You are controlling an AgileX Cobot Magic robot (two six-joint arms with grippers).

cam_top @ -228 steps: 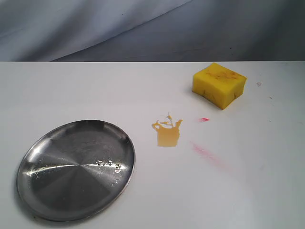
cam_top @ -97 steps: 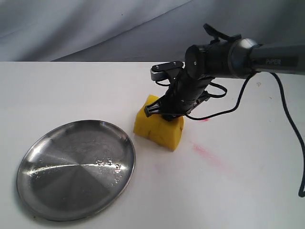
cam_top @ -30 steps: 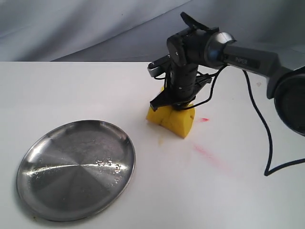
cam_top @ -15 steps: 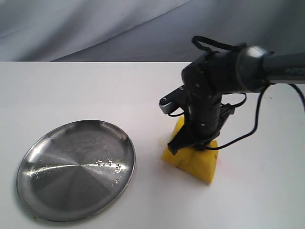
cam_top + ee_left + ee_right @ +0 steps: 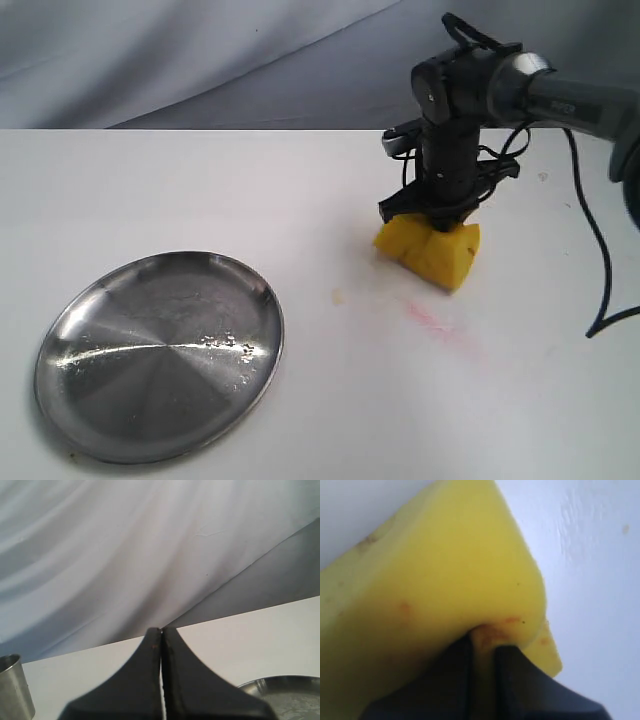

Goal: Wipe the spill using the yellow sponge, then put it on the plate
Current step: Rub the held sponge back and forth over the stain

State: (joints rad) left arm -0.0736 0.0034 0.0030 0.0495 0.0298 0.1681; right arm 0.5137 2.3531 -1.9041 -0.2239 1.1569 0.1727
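Note:
My right gripper is to release the yellow sponge on the steel plate's half (image 5: 198,329) that is nearest the faint yellowish smear.
My right gripper (image 5: 432,215) is shut on the yellow sponge (image 5: 430,251), pinching its foam from above and pressing it on the white table right of centre. Close up, the yellow sponge (image 5: 435,575) fills the right wrist view, with orange stains at the pinch and my right gripper (image 5: 482,652) squeezing it. Of the spill, only a faint yellowish smear (image 5: 337,296) shows, left of the sponge. The shiny steel plate (image 5: 90,400) lies empty at the front left. My left gripper (image 5: 161,645) is shut on nothing, away from the sponge, with the plate's rim (image 5: 280,682) beside it.
Pink-red streaks (image 5: 432,322) mark the table just in front of the sponge. The right arm's black cable (image 5: 590,250) hangs along the right side. A small steel cup (image 5: 12,687) stands at the edge of the left wrist view. A grey cloth backdrop (image 5: 200,50) hangs behind the table.
The right gripper has dragged the sponge across the table, from the spill spot toward the front, then back and right. The orange puddle has shrunk to a faint smear.

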